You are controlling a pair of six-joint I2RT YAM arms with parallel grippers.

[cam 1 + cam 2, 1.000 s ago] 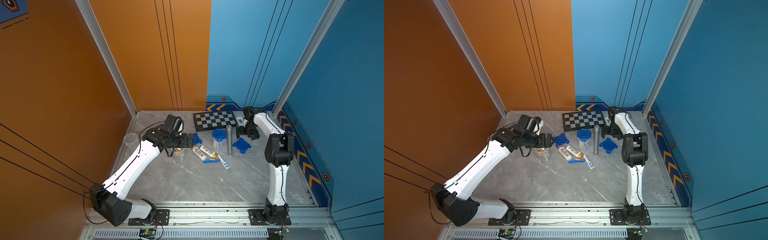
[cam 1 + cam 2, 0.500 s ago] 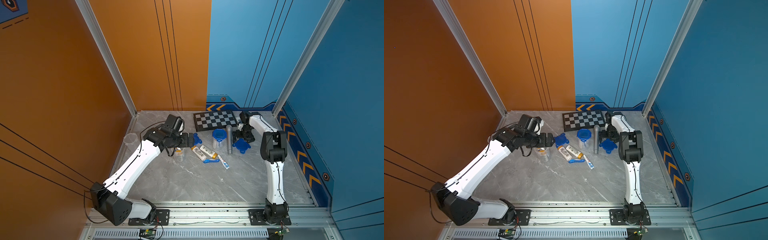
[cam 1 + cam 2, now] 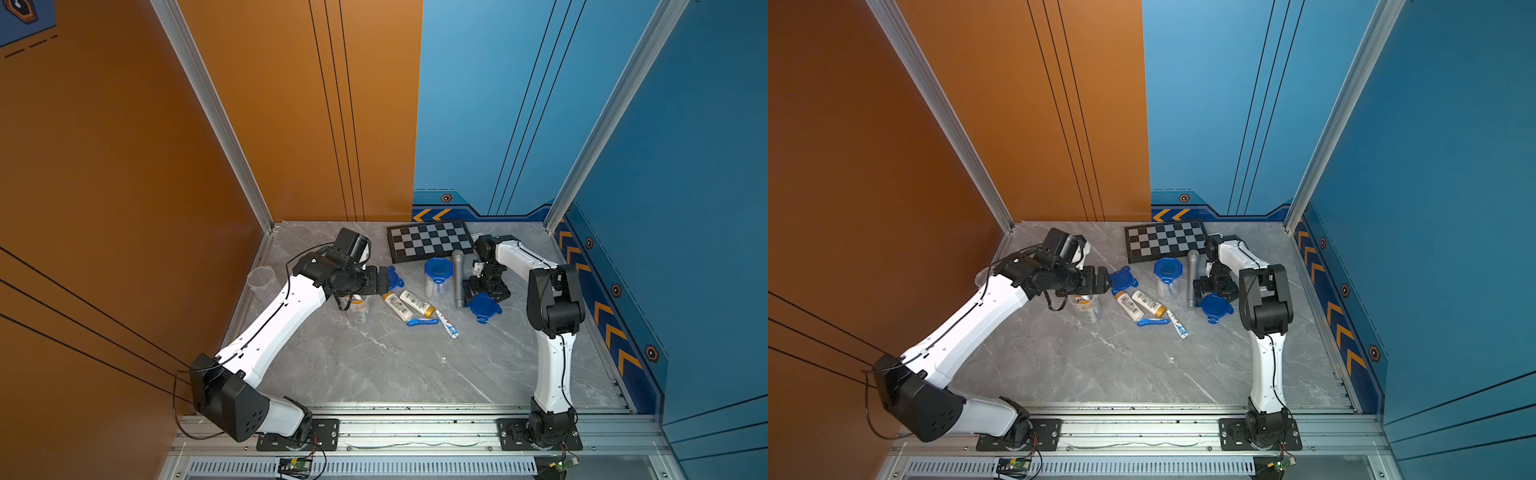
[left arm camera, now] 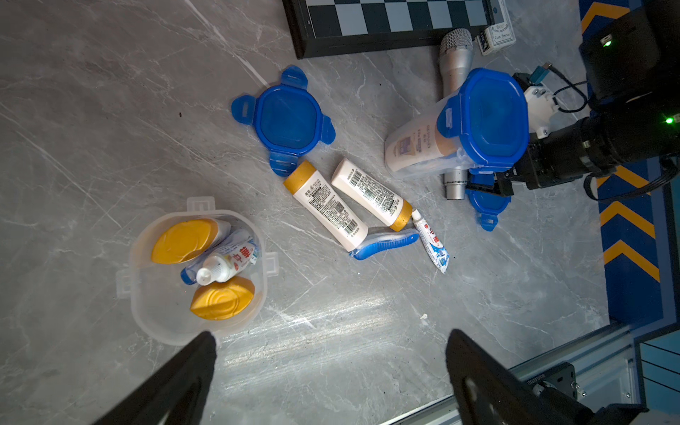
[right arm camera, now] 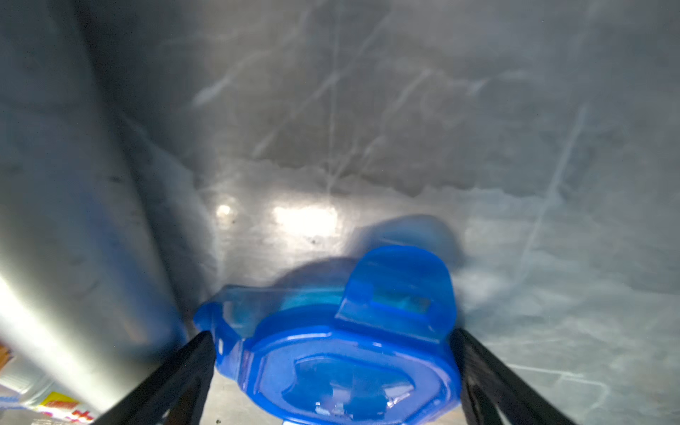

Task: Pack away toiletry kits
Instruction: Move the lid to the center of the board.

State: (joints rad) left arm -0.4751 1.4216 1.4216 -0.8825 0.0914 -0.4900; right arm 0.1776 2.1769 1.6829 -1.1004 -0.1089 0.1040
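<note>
I should next close my left gripper beside the open clear cup, at the cup's outer side [image 3: 347, 309] [image 4: 136, 301] facing away from the two white bottles.
An open clear cup [image 4: 195, 272] holds two yellow-capped bottles and a toothpaste tube. My left gripper [image 4: 331, 336] hangs open and empty just above it and shows in a top view [image 3: 374, 282]. A loose blue lid [image 4: 290, 121] lies beside two white bottles [image 4: 325, 206], a blue toothbrush [image 4: 386, 244] and a toothpaste tube [image 4: 434, 244]. A closed cup with a blue lid [image 4: 478, 121] stands further right. My right gripper [image 5: 331, 335] holds a second blue lid [image 5: 349, 368] between its jaws, tilted up off the table [image 3: 484, 307].
The silver microphone [image 3: 458, 278] lies right beside the right gripper's lid. A chessboard [image 3: 430, 241] and a small card box [image 4: 496, 33] sit at the back. An empty clear cup [image 3: 261, 280] stands by the left wall.
The right arm has folded and its gripper has come forward and down over the blue lid beside the microphone. The left arm has moved slightly, its elbow shifting to the right.
</note>
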